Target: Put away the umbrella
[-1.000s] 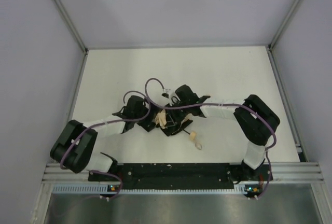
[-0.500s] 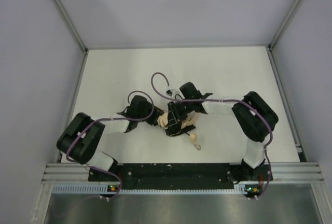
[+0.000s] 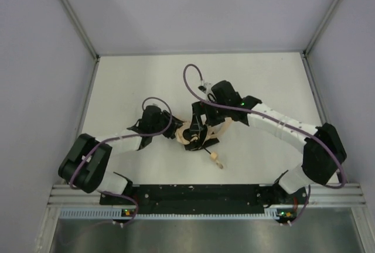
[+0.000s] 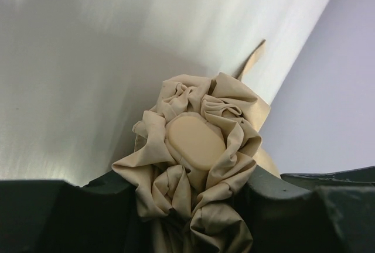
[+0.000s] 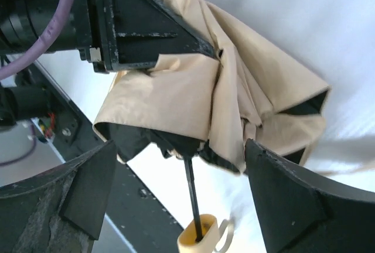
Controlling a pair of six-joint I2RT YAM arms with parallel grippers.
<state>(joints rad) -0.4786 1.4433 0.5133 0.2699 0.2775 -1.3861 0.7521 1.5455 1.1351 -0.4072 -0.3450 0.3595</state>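
Next, I close my right gripper on the loose edge [image 3: 217, 135] [image 5: 307, 158] of the umbrella's canopy, where the beige strap starts.
The umbrella [image 3: 188, 136] lies half folded at the middle of the white table, a bunch of beige fabric with a dark underside. Its thin black shaft [image 5: 191, 191] runs toward the near edge and ends in the small tan handle [image 3: 216, 158] with a loop strap. From the left, my left gripper [image 3: 176, 134] is shut on the canopy's top end. In the left wrist view the crumpled fabric and the oval tan cap [image 4: 196, 142] are squeezed between its fingers [image 4: 293, 203]. Above the canopy my right gripper [image 5: 179, 153] stands wide open and touches nothing.
Grey enclosure walls with aluminium posts [image 3: 73, 16] stand along the table's left, right and far sides. A black rail [image 3: 199, 194] with the arm bases runs along the near edge. Purple cables [image 3: 188, 80] loop above both wrists.
My left gripper has closed on the canopy's top end. My right gripper has let go and opened, its wrist has drawn back, and its elbow has swung right. The handle shifted slightly left.
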